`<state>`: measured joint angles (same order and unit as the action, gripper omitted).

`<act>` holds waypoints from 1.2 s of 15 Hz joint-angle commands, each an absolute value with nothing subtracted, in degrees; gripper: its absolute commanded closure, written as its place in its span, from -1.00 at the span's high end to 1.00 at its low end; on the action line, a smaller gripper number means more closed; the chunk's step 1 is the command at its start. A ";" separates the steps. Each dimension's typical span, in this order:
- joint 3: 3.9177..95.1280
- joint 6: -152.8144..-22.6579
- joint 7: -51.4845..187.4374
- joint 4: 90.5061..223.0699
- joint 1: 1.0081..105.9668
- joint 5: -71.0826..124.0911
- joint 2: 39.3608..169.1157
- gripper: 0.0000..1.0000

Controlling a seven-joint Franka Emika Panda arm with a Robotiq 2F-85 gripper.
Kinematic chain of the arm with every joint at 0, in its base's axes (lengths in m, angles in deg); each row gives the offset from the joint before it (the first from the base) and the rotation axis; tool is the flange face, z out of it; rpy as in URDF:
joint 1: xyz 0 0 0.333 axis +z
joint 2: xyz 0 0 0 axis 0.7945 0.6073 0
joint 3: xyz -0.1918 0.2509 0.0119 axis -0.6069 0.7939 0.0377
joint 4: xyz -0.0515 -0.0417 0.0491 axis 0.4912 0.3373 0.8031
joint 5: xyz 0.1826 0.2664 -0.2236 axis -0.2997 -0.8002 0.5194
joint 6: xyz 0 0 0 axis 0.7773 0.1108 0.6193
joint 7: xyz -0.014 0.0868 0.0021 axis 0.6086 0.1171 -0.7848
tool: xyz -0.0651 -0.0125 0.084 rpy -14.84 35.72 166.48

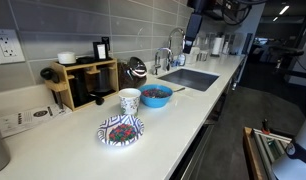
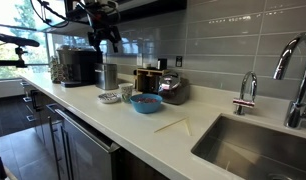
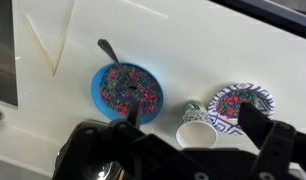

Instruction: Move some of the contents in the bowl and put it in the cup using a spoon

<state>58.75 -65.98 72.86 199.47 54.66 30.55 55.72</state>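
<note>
The metal spoon is the thing to grab next, by its handle (image 1: 175,92) (image 3: 110,54), near the blue bowl's rim. My gripper needs to go there and grab it.
A blue bowl (image 3: 126,88) full of small red and dark pieces stands on the white counter, with a metal spoon (image 3: 106,48) resting in it, handle pointing away over the rim. A white patterned cup (image 3: 196,131) stands upright and empty beside the bowl. My gripper (image 3: 198,122) is open and empty, high above the cup and bowl. Both exterior views show the bowl (image 1: 155,96) (image 2: 146,103), the cup (image 1: 129,100) (image 2: 126,93) and the raised gripper (image 1: 194,28) (image 2: 105,38).
A patterned plate (image 3: 243,103) (image 1: 121,130) with more of the pieces lies beside the cup. Two thin wooden sticks (image 2: 173,126) lie between the bowl and the sink (image 1: 189,78). A wooden rack with a coffee maker (image 1: 85,84) stands against the tiled wall.
</note>
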 commanded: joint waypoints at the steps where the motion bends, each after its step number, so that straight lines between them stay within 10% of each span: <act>1: 52.42 -77.96 81.79 201.56 55.19 29.66 59.37 1.00; 18: 43.60 -92.24 99.73 202.34 53.46 24.10 73.61 1.00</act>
<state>43.08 -89.31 97.76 201.37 54.58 23.65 72.31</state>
